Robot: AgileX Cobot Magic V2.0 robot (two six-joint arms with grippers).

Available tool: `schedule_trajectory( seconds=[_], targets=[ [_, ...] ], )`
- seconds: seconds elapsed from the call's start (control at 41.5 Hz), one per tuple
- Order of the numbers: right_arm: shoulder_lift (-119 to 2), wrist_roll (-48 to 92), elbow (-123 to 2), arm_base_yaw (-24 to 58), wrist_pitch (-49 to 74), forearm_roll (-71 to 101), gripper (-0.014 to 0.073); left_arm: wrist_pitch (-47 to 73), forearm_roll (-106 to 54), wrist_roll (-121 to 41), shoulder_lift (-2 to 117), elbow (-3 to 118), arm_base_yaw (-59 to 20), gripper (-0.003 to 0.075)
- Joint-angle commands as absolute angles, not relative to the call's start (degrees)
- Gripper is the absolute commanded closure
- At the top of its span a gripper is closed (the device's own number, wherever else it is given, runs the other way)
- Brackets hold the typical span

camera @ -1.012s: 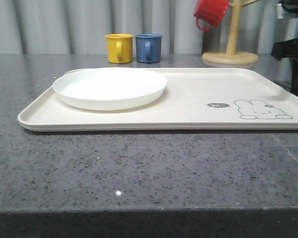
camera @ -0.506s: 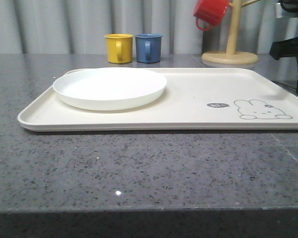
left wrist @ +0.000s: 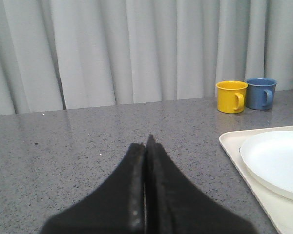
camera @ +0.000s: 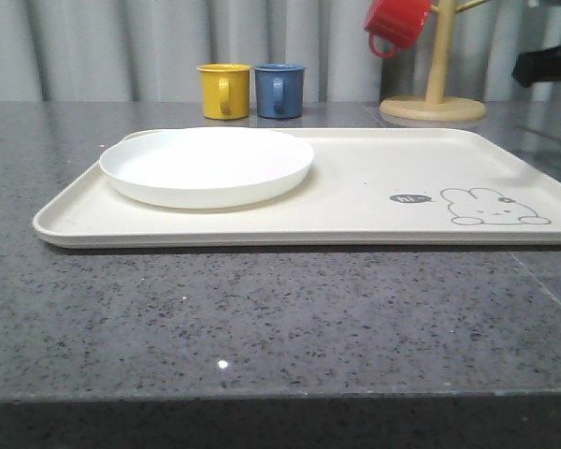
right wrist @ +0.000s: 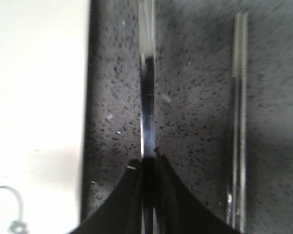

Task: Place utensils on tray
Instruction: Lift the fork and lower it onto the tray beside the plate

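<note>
I should use my right gripper to set the silver utensil down on the tray [camera: 364,183], in between the white plate and the rabbit drawing. The utensil is now above the dark counter.
The cream tray [camera: 355,187] with its rabbit drawing lies across the table, and the round white plate [camera: 208,165] rests on its left part. In the right wrist view my right gripper [right wrist: 147,158] is shut on the thin handle of a silver utensil [right wrist: 147,97], above dark counter just beside the tray's edge [right wrist: 39,97]; its head is out of view, so fork or spoon I cannot tell. The flat metal chopsticks [right wrist: 239,122] lie on the counter alongside. My left gripper [left wrist: 146,144] is shut and empty, over bare counter to the left of the tray [left wrist: 234,146] and plate [left wrist: 278,161].
A yellow mug [camera: 223,90] and a blue mug [camera: 280,90] stand behind the tray. A wooden mug tree [camera: 434,94] at the back right carries a red mug [camera: 397,22]. Part of the right arm [camera: 552,70] shows dark at the right edge.
The right arm's dark shape at the right edge of the front view has risen and drawn further out of frame. Tray, plate and mugs have not moved.
</note>
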State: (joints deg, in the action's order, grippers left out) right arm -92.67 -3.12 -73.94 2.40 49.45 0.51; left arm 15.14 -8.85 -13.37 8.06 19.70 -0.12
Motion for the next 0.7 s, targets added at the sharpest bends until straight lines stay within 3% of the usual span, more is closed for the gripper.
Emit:
schedule_trajectory(
  seconds=[0.0, 0.169, 0.674],
  targets=[
    [-87.89, -4.7, -77.76, 2.62, 49.73, 0.0, 0.0652, 10.56, -9.56, -13.12, 8.57, 21.09, -0.41, 0.0739],
    [-88.09, -8.09, -83.23, 6.22, 55.97, -2.25, 0.0652, 10.56, -9.56, -13.12, 8.57, 21.09, -0.41, 0.0739],
    [-98.13, -23.07, -89.87, 27.66, 55.49, -4.08, 0.0652, 10.56, -9.56, -13.12, 8.57, 21.09, -0.41, 0.0739]
  ],
)
